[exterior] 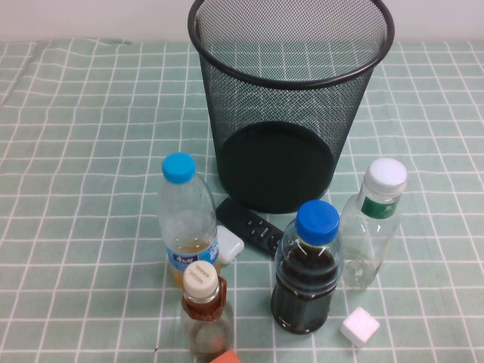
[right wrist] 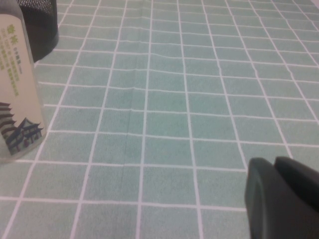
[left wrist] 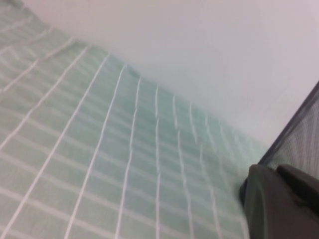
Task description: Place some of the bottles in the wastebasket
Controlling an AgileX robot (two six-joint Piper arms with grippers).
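Next, I close my left gripper on the neck (exterior: 205, 301) of the small brownish front bottle, just below its cream cap.
The black wire-mesh wastebasket (exterior: 291, 98) stands at the back centre of the checked cloth. The small brownish bottle (exterior: 204, 310) with a cream cap stands at the front. The taller clear bottle (exterior: 374, 223) with a white cap and green label stands right of the basket base. Neither arm shows in the high view. My left gripper (left wrist: 275, 172) hangs over the cloth beside the wastebasket's mesh wall (left wrist: 301, 139), fingers together and empty. My right gripper (right wrist: 273, 164) is over bare cloth, fingers together and empty, with the labelled bottle (right wrist: 15, 99) and wastebasket base (right wrist: 40, 25) off to one side.
A blue-capped bottle with yellow liquid (exterior: 185, 219) and a squat blue-capped bottle of dark liquid (exterior: 306, 272) stand among the others. A black remote (exterior: 249, 227), a small white block (exterior: 229, 244), a white cube (exterior: 359, 327) and a red object (exterior: 225, 357) lie nearby.
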